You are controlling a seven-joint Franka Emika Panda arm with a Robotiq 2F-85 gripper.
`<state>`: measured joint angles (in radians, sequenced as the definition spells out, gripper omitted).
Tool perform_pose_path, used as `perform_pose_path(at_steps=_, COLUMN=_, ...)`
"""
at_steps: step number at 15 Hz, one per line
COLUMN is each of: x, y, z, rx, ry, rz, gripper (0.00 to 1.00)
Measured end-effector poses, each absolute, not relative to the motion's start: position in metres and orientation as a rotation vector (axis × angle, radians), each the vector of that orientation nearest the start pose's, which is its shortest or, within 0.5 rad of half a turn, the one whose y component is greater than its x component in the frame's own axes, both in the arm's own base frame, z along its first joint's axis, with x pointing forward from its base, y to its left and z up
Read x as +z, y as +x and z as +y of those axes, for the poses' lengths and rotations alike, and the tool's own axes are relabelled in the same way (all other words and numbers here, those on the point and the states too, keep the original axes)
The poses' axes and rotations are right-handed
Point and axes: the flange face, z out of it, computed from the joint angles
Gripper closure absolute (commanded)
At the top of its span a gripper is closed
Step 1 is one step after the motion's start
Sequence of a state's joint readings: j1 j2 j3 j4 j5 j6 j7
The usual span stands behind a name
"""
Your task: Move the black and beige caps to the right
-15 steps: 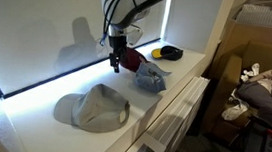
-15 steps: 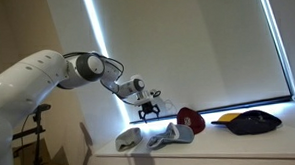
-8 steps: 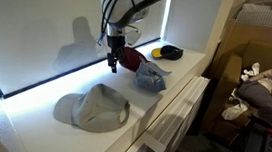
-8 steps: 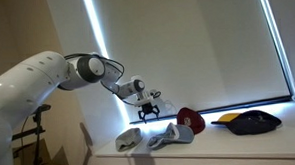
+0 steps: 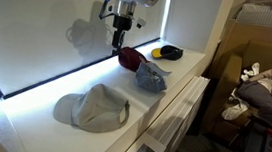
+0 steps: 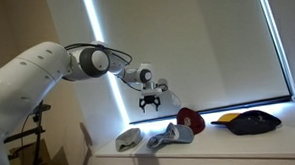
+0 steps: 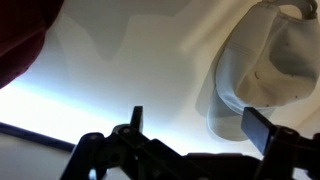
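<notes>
The robot's gripper should next move to the beige cap's top (image 5: 95, 94) (image 7: 243, 78), on the side toward the bright lit strip, and close there.
The floppy beige cap (image 5: 93, 107) lies at the near end of the white shelf, and shows again in an exterior view (image 6: 129, 139) and at the wrist view's upper right (image 7: 268, 60). The small black cap (image 5: 166, 53) with yellow brim lining rests at the far end, also visible in an exterior view (image 6: 251, 121). My gripper (image 5: 120, 32) hangs open and empty in the air above the shelf, between the beige cap and the maroon cap, touching nothing. It also shows in an exterior view (image 6: 151, 103) and in the wrist view (image 7: 200, 125).
A maroon cap (image 5: 130, 57) and a blue-grey cap (image 5: 151, 77) lie between the two task caps. A bright lit strip (image 5: 45, 77) runs along the wall behind the shelf. The shelf's front edge (image 5: 179, 100) drops to a radiator. Boxes and clutter (image 5: 260, 88) stand beyond.
The gripper has lifted upward from above the gap between the beige and maroon caps and shifted slightly along the shelf, staying open. The caps have not moved.
</notes>
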<state>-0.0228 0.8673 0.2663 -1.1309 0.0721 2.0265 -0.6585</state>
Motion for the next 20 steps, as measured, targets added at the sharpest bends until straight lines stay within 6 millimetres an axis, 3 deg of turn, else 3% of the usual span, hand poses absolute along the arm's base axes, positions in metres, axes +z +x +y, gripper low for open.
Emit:
perform_pose_path(at_steps=4, x=0.294, y=0.753, z=0.138, rx=-0.086, ry=-2.639, rz=-1.153, gripper=0.0)
perform_pose_path(at_steps=10, x=0.253, y=0.715, z=0.227, rx=0.256, ry=-2.46, rz=-1.472, gripper=0.0)
perform_pose_path(at_steps=13, x=0.247, y=0.708, z=0.247, rx=0.311, ry=-2.452, rz=-1.536, gripper=0.0)
perform_pose_path(at_steps=16, x=0.25, y=0.716, z=0.245, rx=0.228, ry=-2.477, rz=-1.521, gripper=0.0)
perform_pose_path(at_steps=20, x=0.243, y=0.732, z=0.267, rx=-0.078, ry=-2.486, rz=-1.57, gripper=0.0)
